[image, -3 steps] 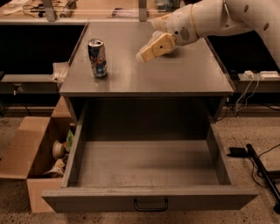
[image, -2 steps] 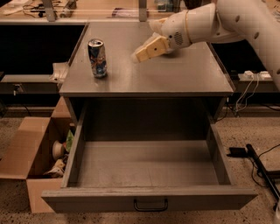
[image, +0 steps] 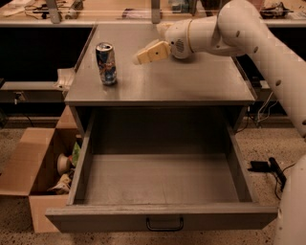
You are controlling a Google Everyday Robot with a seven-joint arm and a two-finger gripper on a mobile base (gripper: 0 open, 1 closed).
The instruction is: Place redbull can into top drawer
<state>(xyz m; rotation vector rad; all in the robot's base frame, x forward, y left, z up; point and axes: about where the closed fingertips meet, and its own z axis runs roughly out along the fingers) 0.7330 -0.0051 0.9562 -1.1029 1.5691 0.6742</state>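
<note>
The robot's gripper will close on the upper part of the redbull can point(image: 106, 56), just under its shiny top.
The redbull can point(image: 106, 62), blue and silver with a shiny top, stands upright on the left part of the grey cabinet top point(image: 191, 81). My gripper point(image: 142, 56) hangs over the cabinet top a short way to the right of the can, its pale fingers pointing left at it and apart from it. It holds nothing. The top drawer point(image: 162, 184) is pulled wide open below the cabinet top, and its inside is bare. Its front panel carries a small dark bar handle point(image: 164, 225).
An open brown cardboard box point(image: 36, 174) with several items inside sits on the floor left of the drawer. A dark cable and plug point(image: 270, 170) lie on the floor at the right. A cluttered bench point(image: 119, 9) runs behind the cabinet.
My gripper has moved left across the cabinet top toward the can. The can and the drawer have not moved.
</note>
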